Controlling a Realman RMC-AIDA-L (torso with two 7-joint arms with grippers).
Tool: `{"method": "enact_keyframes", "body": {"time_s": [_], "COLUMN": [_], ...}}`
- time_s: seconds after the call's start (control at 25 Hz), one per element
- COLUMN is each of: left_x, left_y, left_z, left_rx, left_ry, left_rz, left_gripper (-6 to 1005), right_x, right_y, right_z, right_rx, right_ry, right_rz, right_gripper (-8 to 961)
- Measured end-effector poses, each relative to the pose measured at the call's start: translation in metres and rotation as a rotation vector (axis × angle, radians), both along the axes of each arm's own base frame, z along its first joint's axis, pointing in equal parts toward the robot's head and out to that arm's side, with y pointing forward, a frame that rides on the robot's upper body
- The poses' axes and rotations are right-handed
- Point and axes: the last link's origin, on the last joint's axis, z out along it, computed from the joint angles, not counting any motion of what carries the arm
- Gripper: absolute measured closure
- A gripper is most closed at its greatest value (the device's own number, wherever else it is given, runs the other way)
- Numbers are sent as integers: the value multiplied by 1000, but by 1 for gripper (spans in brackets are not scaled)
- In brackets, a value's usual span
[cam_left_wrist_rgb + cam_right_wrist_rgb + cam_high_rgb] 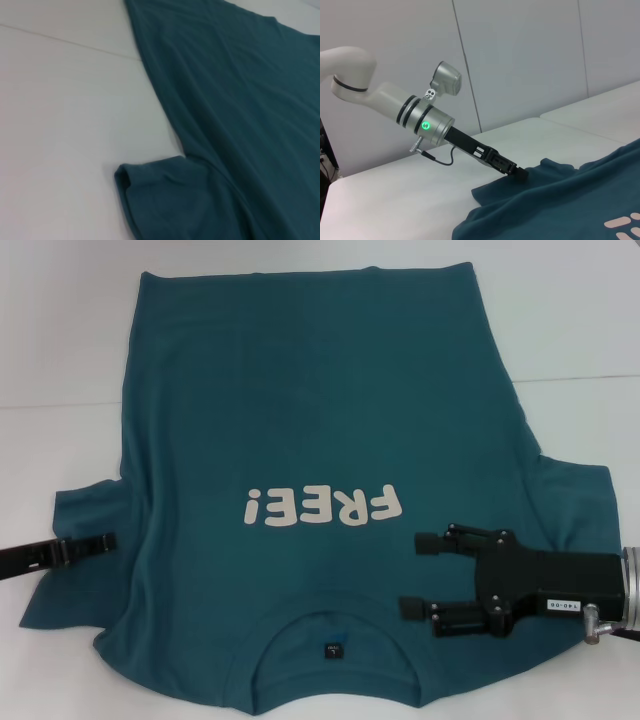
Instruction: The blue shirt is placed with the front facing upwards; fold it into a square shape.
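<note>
The sleeve has my left gripper at its middle, so that gripper should draw back and take the sleeve (88, 502) near its far edge before folding it over the shirt's front.
The blue shirt (320, 410) lies flat on the white table, front up. Its cream "FREE!" lettering (320, 506) is across the middle, and the neckline with a dark label (331, 649) is at the near edge. My left gripper (108, 539) is at the middle of the left sleeve (85, 560). In the right wrist view its tip (518, 174) is at the sleeve cloth, but the gripper is open and holds nothing. The left wrist view shows the sleeve (165, 195) and the shirt's side. My right gripper (420, 576) hovers over the right shoulder, its two fingers spread wide and holding nothing.
The white table (60, 350) surrounds the shirt, with a seam line across it (60, 405). The right sleeve (575, 500) spreads out at the right. Bare table (60, 125) lies beside the left sleeve. A pale wall (530, 50) stands behind the left arm.
</note>
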Motion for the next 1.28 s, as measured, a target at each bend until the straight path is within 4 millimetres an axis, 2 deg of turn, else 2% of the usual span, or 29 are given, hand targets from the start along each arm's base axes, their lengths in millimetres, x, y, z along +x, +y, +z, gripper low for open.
{"method": "enact_keyframes", "body": {"time_s": [0.32, 0.4, 0.84, 1.08, 1.28], "left_x": [1, 1, 1, 3, 7], "left_y": [1, 1, 4, 5, 8], "left_z": [-1, -1, 1, 0, 0], "left_rx": [-4, -5, 2, 2, -6], "left_ry": [13, 16, 35, 35, 39], "left_rz": [-8, -9, -24, -36, -51], "left_gripper": [156, 362, 614, 848, 995], "right_x": [0, 0, 1, 1, 1], "right_y": [0, 0, 0, 0, 0], "right_z": [0, 0, 3, 3, 3], "right_rx": [2, 2, 7, 7, 8], "right_ry": [1, 1, 2, 6, 8], "right_rz": [-2, -2, -10, -11, -13], "right_gripper": [6, 6, 6, 6, 6]}}
